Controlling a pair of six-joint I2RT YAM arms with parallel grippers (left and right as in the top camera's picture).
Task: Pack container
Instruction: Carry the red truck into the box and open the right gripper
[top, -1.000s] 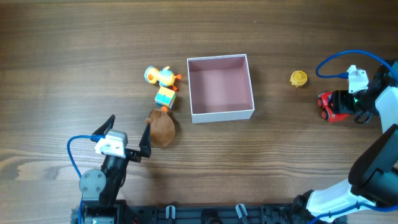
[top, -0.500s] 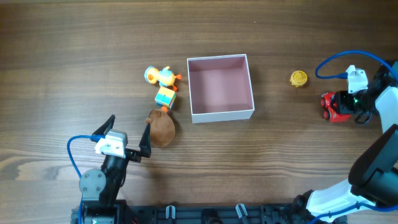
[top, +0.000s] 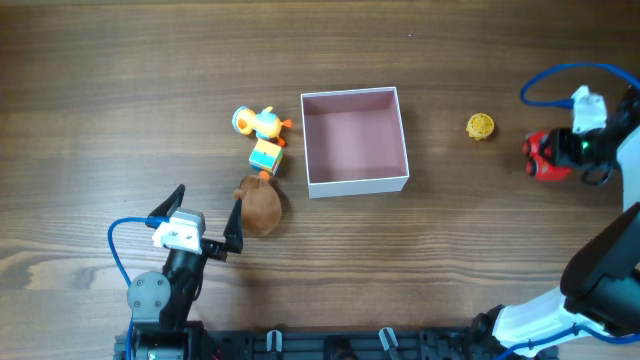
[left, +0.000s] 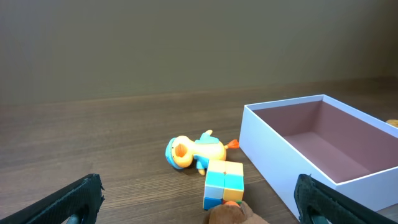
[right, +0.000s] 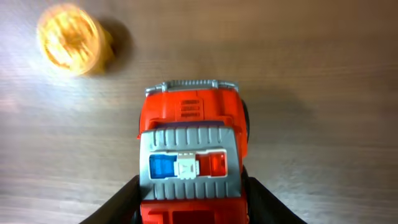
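My right gripper is going to release the red toy truck, now held just above the wood, onto the pink bottom of the container, beside the container's near side (top: 366, 163).
The container (top: 355, 183) is a square open box with white walls and a dusty-pink inside, standing mid-table with nothing in it; its near wall (left: 273, 155) shows in the left wrist view. At the far right, my right gripper (top: 556, 154) is shut on a red toy fire truck (top: 545, 155). The black fingers (right: 118, 205) press both flanks of the truck (right: 189, 143) just above the wood. My left gripper (top: 209, 200) stands open at the front left, its fingers (left: 81, 199) wide apart, just short of a brown plush toy (top: 262, 208).
A yellow cylinder (top: 480, 126) lies between the container and the truck, blurred in the right wrist view. Left of the container lie a yellow duck (top: 260, 122), a coloured cube (top: 265, 157) and the plush (left: 236, 214).
My right gripper has closed on the red truck and shifted it a little to the right and toward the far edge. The left arm has stayed still.
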